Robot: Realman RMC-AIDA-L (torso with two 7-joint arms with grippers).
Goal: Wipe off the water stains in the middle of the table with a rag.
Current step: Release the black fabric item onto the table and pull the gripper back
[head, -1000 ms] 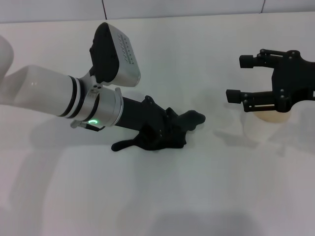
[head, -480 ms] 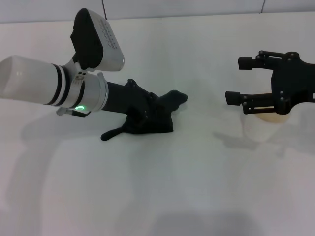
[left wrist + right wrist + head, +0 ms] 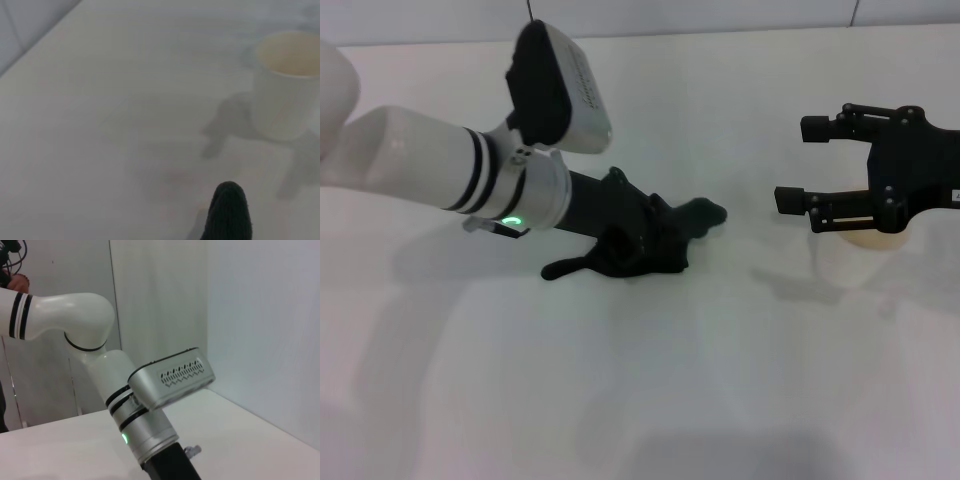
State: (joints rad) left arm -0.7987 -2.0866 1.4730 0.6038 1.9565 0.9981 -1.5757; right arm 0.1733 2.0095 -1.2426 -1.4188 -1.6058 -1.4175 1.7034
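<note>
I will set the dark rag on the white table (image 3: 560, 270) with my left gripper, centred where the rag's narrow tail ends.
On the white table (image 3: 650, 380) lies the dark rag (image 3: 625, 260), its narrow tail (image 3: 562, 268) trailing toward the left. My left gripper (image 3: 655, 235) presses down into the cloth and is shut on it. A dark tip (image 3: 705, 213) pokes out toward the right, and shows as a dark tip (image 3: 227, 212) in the left wrist view. The water stains are hidden; no amber mark shows around the rag. My right gripper (image 3: 808, 162) hovers open at the right, well apart from the rag.
A white paper cup (image 3: 855, 255) stands under the right gripper, also seen as the cup (image 3: 285, 85) in the left wrist view. A grey tiled wall strip (image 3: 700, 15) runs behind the table. The right wrist view shows the left arm (image 3: 150, 430).
The left gripper dragged the rag to the left and away from me, then back to the right, ending near where it began. The right gripper and cup stayed put.
</note>
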